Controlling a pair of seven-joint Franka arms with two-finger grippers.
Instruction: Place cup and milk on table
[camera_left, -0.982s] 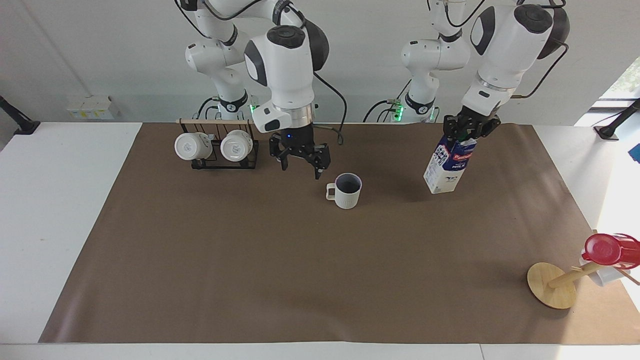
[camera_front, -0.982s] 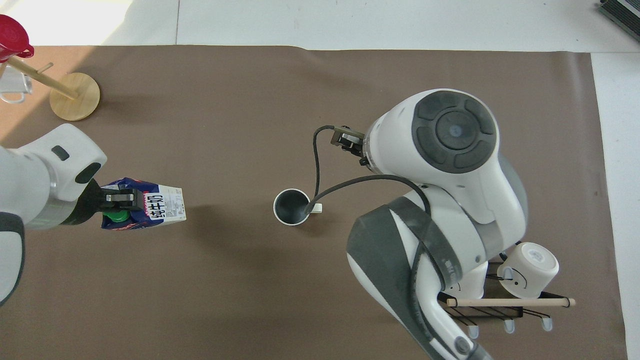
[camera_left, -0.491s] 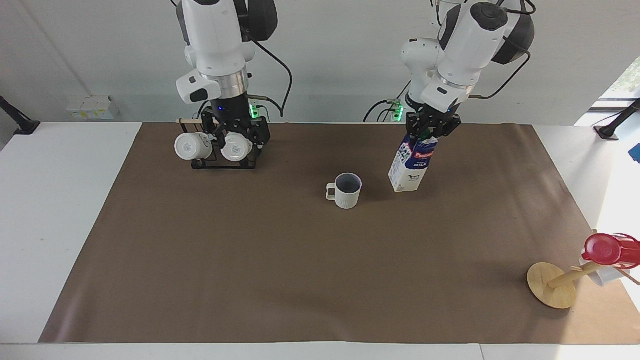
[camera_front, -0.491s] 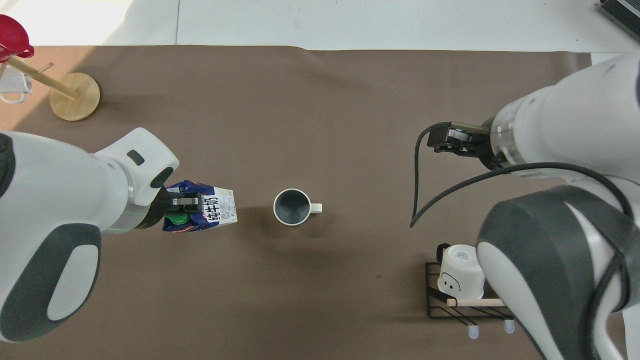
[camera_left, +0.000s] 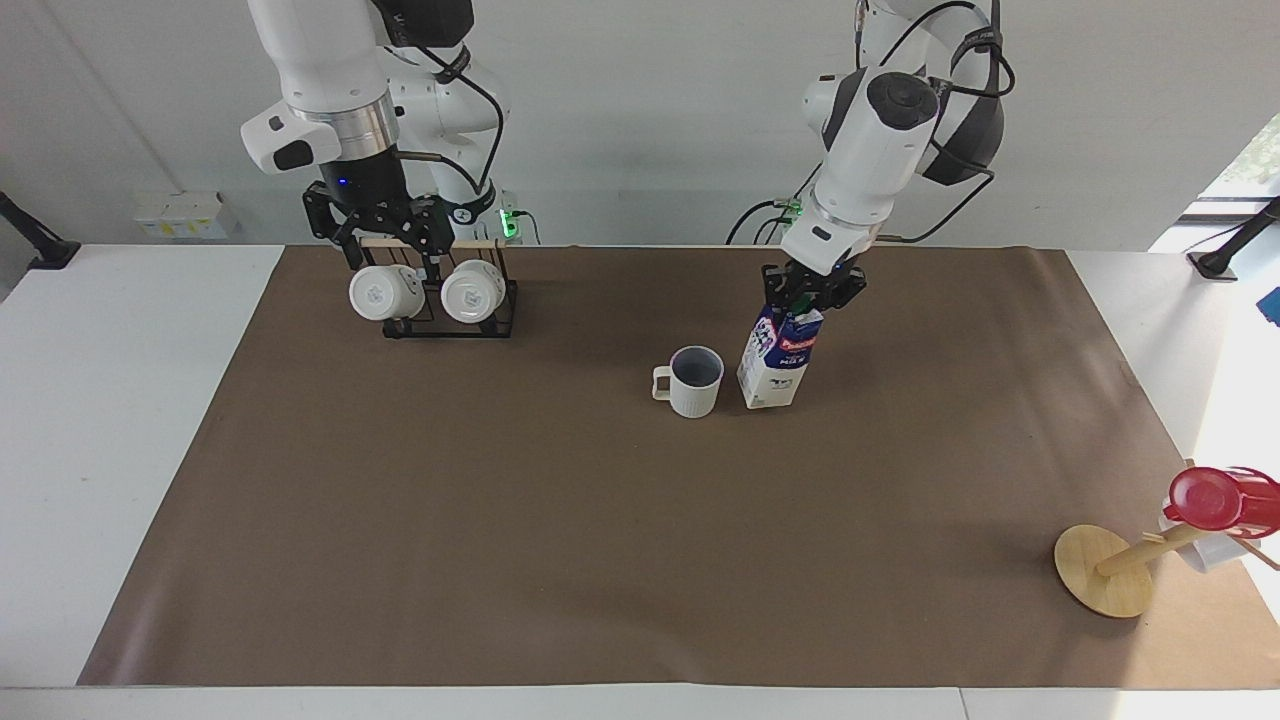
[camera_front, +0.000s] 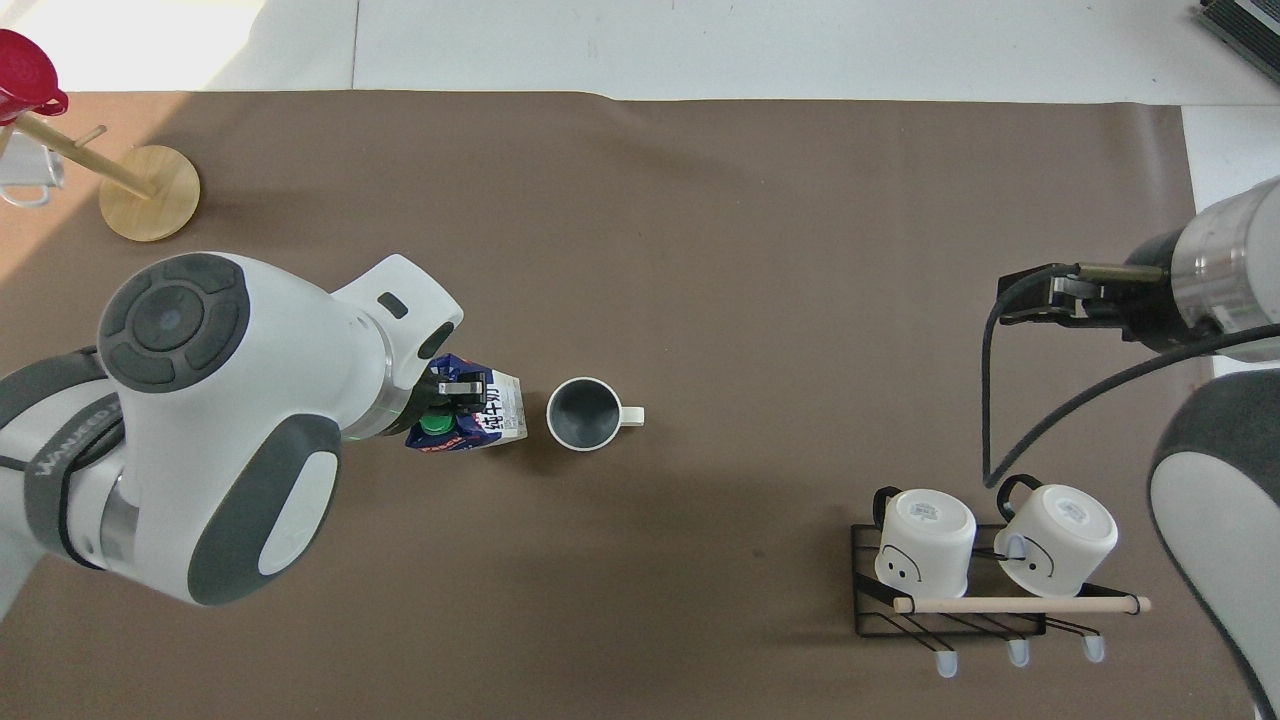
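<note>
I should set the milk carton down with my left gripper on the brown sheet (camera_front: 476, 412), next to the white cup with the grey inside.
The cream ribbed cup (camera_left: 693, 382) stands upright on the brown sheet of the table (camera_left: 500, 520), free of both grippers; it also shows in the overhead view (camera_front: 584, 414). The blue-and-white milk carton (camera_left: 772, 365) is close beside the cup, toward the left arm's end, slightly tilted, its base at or just above the sheet. My left gripper (camera_left: 810, 295) is shut on the carton's gable top; the green cap shows in the overhead view (camera_front: 433, 424). My right gripper (camera_left: 385, 240) is open and empty, raised in front of the mug rack.
A black wire rack (camera_left: 440, 310) with two smooth white mugs stands near the robots at the right arm's end. A wooden peg stand (camera_left: 1105, 570) with a red cup (camera_left: 1215, 498) sits farther out at the left arm's end.
My left gripper carried the milk carton in toward the cup and lowered it beside it. My right gripper pulled away from the cup, rose and moved sideways to in front of the mug rack.
</note>
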